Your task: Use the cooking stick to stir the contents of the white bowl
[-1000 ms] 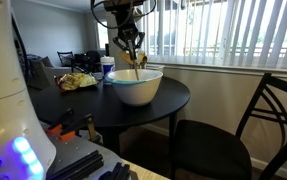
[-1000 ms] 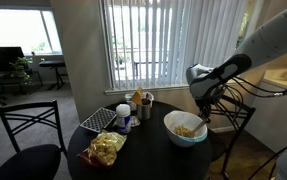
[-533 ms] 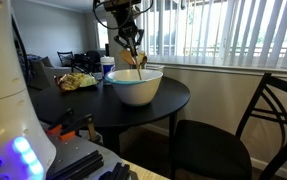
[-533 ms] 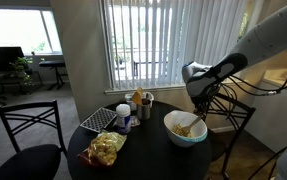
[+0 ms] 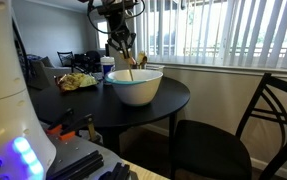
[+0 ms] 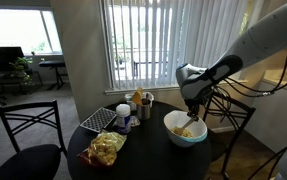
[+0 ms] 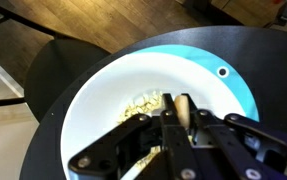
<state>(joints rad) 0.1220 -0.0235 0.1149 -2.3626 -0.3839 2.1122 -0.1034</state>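
The robot's gripper will release the cooking stick and leave it leaning on the white bowl's rim (image 5: 146, 77) (image 7: 123, 76) towards the nearest black chair.
The white bowl (image 5: 134, 86) stands on a round black table (image 5: 173, 100); it also shows in the other exterior view (image 6: 186, 132) and fills the wrist view (image 7: 93, 100). Yellowish food bits (image 7: 141, 104) lie in it. My gripper (image 5: 123, 55) hangs over the bowl, shut on the cooking stick (image 5: 132, 72), a light-brown wooden stick whose lower end dips into the bowl. In the wrist view the stick's top end (image 7: 182, 108) shows between the jaws (image 7: 178, 125). The gripper also shows in an exterior view (image 6: 193, 108).
A blue-and-white canister (image 5: 107, 68), a bag of chips (image 5: 77, 81) and a wire rack (image 6: 100, 119) sit on the table. Black chairs stand around it (image 5: 223, 140) (image 6: 28, 135). Blinds cover the window behind (image 6: 143, 45).
The gripper with the stick has shifted sideways over the bowl, toward the canister side, dragging the stick through the contents.
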